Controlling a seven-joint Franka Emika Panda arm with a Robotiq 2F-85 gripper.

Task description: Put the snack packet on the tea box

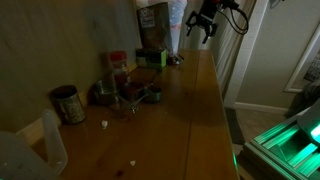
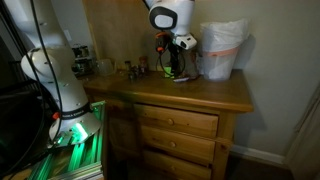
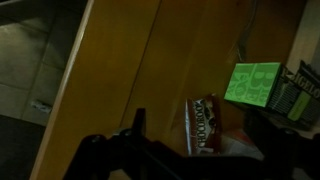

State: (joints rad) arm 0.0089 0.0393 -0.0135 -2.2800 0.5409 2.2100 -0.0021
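Observation:
My gripper is to go down next to the snack packet's middle [image 1: 177, 59] [image 3: 203, 128], beside the green tea box, and it should close there.
The snack packet [image 3: 203, 125] is a small flat reddish-brown packet. It lies on the wooden dresser top [image 3: 120, 70], seen in the wrist view. The green tea box [image 3: 255, 85] lies just beyond it, apart from it, and also shows in an exterior view [image 1: 150, 57]. My gripper [image 3: 200, 140] hangs above the packet with its dark fingers spread to either side, open and empty. In both exterior views the gripper [image 1: 203, 26] [image 2: 171, 52] is raised over the far end of the dresser. The packet's lower end is hidden by the gripper body.
A tall brown pack [image 1: 152, 18] stands behind the tea box. Jars [image 1: 118, 68] and a metal tin [image 1: 68, 103] stand along the wall side. A white plastic bag [image 2: 222, 48] sits at the dresser's end. A clear container [image 1: 35, 150] is nearest the camera.

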